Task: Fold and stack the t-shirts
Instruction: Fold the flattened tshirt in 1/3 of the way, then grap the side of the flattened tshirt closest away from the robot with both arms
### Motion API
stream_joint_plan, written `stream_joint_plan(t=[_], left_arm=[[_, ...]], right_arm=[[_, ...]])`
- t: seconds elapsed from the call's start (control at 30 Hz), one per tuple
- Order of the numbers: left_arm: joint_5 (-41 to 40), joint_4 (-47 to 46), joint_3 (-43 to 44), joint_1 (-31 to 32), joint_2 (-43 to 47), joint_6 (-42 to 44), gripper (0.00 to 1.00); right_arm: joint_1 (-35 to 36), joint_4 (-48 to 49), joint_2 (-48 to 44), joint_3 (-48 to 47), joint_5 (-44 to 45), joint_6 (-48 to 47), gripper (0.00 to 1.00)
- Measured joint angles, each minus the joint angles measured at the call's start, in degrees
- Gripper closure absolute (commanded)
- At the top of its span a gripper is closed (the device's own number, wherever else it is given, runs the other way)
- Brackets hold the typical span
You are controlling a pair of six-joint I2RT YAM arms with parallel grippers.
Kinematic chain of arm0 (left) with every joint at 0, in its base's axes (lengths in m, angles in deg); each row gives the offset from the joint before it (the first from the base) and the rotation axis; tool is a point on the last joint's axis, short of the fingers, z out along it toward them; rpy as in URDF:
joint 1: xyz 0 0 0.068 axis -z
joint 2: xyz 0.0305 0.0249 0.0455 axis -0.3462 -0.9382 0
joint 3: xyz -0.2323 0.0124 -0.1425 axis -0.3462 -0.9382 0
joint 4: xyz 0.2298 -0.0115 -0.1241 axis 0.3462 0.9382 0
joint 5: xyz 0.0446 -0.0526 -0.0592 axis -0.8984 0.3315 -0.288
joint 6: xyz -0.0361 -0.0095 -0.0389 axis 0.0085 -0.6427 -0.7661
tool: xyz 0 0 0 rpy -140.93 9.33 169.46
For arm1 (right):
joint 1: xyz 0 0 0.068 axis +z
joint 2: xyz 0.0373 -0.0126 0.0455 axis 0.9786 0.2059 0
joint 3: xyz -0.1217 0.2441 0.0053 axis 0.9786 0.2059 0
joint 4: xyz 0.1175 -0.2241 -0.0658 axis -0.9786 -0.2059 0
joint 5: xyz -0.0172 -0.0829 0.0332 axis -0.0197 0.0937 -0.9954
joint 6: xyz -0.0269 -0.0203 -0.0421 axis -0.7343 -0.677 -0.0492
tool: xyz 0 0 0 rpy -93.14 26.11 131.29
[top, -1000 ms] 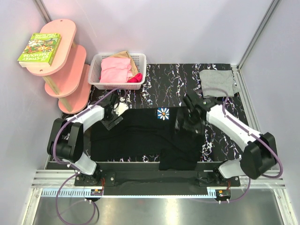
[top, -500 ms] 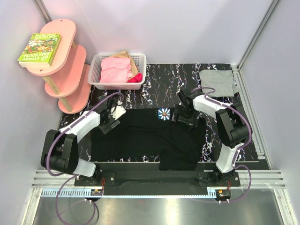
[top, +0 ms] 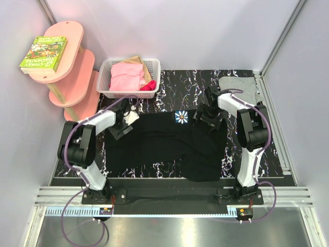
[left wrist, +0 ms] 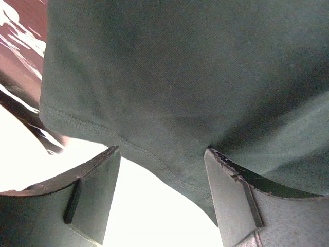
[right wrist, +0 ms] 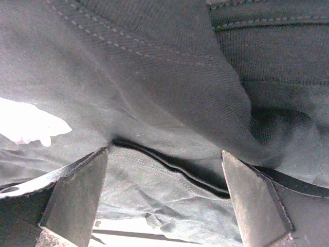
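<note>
The right gripper I use will next go to the near edge (top: pixel 200 179) of the black t-shirt's loose flap, by the table's front edge, and close there.
The black t-shirt (top: pixel 154 144) lies spread on the table, its blue-and-white flower print (top: pixel 180 117) near the far edge. My left gripper (top: pixel 123 130) is at the shirt's far left corner. In the left wrist view it (left wrist: pixel 162 152) is open, with the stitched hem (left wrist: pixel 154 154) between the fingers. My right gripper (top: pixel 207 117) is at the shirt's far right part. In the right wrist view it (right wrist: pixel 164 152) is open over folds of black cloth (right wrist: pixel 169 103). The light grey t-shirt (top: pixel 238 88) lies folded at the back right.
A white basket (top: pixel 154 66) with pink and red clothes stands at the back left. A pink shelf unit (top: pixel 72 67) with a green book (top: pixel 43 52) stands to the left. A loose flap of the black shirt (top: pixel 205 170) hangs toward the near edge.
Both grippers moved toward the far side of the table and the black shirt shifted that way with them. The flower print sits farther back; the near flap moved right.
</note>
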Motion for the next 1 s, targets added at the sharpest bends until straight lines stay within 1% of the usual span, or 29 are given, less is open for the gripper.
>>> stream_joint_plan(t=[0.27, 0.37, 0.47, 0.5, 0.57, 0.6, 0.67, 0.7, 0.8, 0.87, 0.93, 1.0], left_arm=[[-3.28, -2.10, 11.45, -0.11, -9.86, 0.76, 0.29], [-3.85, -3.39, 12.28, -0.17, -10.51, 0.72, 0.29], [-4.90, -4.28, 10.88, -0.17, -8.72, 0.74, 0.24], [-5.25, -4.02, 9.92, -0.22, -6.91, 0.72, 0.21], [-5.46, -3.06, 7.93, -0.31, -0.79, 0.61, 0.19], [-5.49, -2.21, 7.15, -0.35, 3.69, 0.48, 0.18], [-5.42, -0.33, 6.67, -0.35, 12.96, 0.28, 0.17], [-5.29, 0.11, 6.67, -0.35, 19.06, -0.11, 0.16], [-3.19, 1.86, 5.11, -0.42, 33.46, -0.68, 0.16], [-1.38, 3.48, 1.77, -0.31, 40.26, -0.81, 0.16], [0.24, 6.01, -3.85, 0.28, 45.59, -0.61, 0.17], [1.49, 8.52, -10.38, 1.03, 46.99, -0.35, 0.17]], right_arm=[[-1.29, -3.39, 4.44, -6.64, -0.55, -0.37, 0.00], [-1.33, -4.61, 5.68, -8.90, 0.11, -0.98, 0.00], [-1.33, -3.82, 5.95, -10.01, 2.10, -2.45, 0.00], [-1.31, -3.43, 5.68, -10.01, 3.21, -2.93, 0.00], [-0.61, -2.97, 3.82, -9.64, 7.13, -4.48, 0.00], [-0.22, -2.97, 2.27, -9.31, 8.35, -4.96, 0.00], [1.86, -2.89, -3.45, -7.65, 11.28, -5.99, 0.00], [3.54, -2.58, -7.19, -6.54, 12.44, -6.43, 0.00], [12.66, -2.75, -19.74, -2.91, 14.84, -7.10, 0.00], [20.76, -3.39, -25.83, -0.66, 15.89, -7.17, 0.00], [28.15, -5.38, -28.76, 1.66, 17.40, -6.67, 0.00], [36.76, -9.33, -28.52, 4.33, 20.28, -5.11, 0.00]])
